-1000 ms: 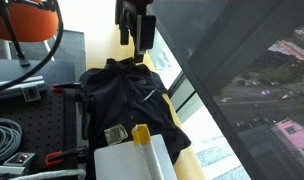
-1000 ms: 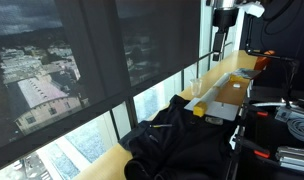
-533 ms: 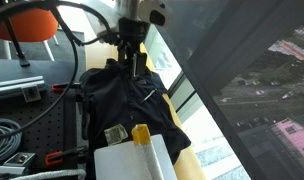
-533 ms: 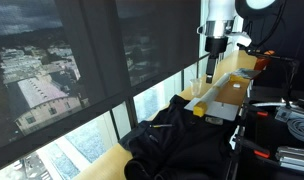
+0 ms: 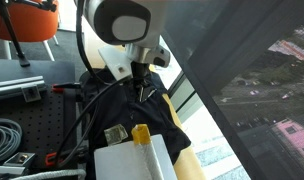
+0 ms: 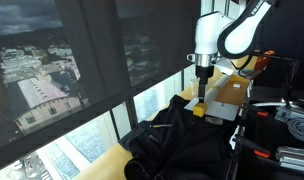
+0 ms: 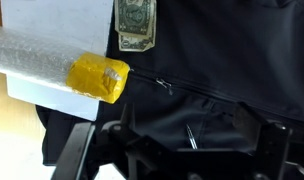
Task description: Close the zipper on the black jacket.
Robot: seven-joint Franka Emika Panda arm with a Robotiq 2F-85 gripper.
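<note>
The silver zipper pull (image 5: 144, 106) (image 7: 165, 84) of the black jacket, the one nearest the yellow end of the bubble-wrapped roll, should be gripped next by my gripper.
The black jacket (image 5: 127, 115) lies crumpled on the wooden ledge by the window; it also shows in an exterior view (image 6: 177, 140) and fills the wrist view (image 7: 222, 60). My gripper (image 5: 142, 88) hangs just above its middle, seen also in an exterior view (image 6: 201, 88). In the wrist view my gripper (image 7: 190, 140) is open, one dark finger at each side. A small silver pen (image 7: 190, 137) lies between the fingers on the fabric. A silver pull (image 7: 164, 84) sits on a zipper line running to the right. Nothing is held.
A bubble-wrapped roll with a yellow end (image 7: 97, 77) lies on a white board (image 5: 127, 160) beside the jacket. A banknote-like tag (image 7: 136, 25) lies at the jacket's edge. A perforated bench with cables (image 5: 12, 135) and an orange chair (image 6: 230, 95) are nearby; the window is close behind.
The arm has come down from high above the ledge to just over the jacket's middle. The jacket has not moved.
</note>
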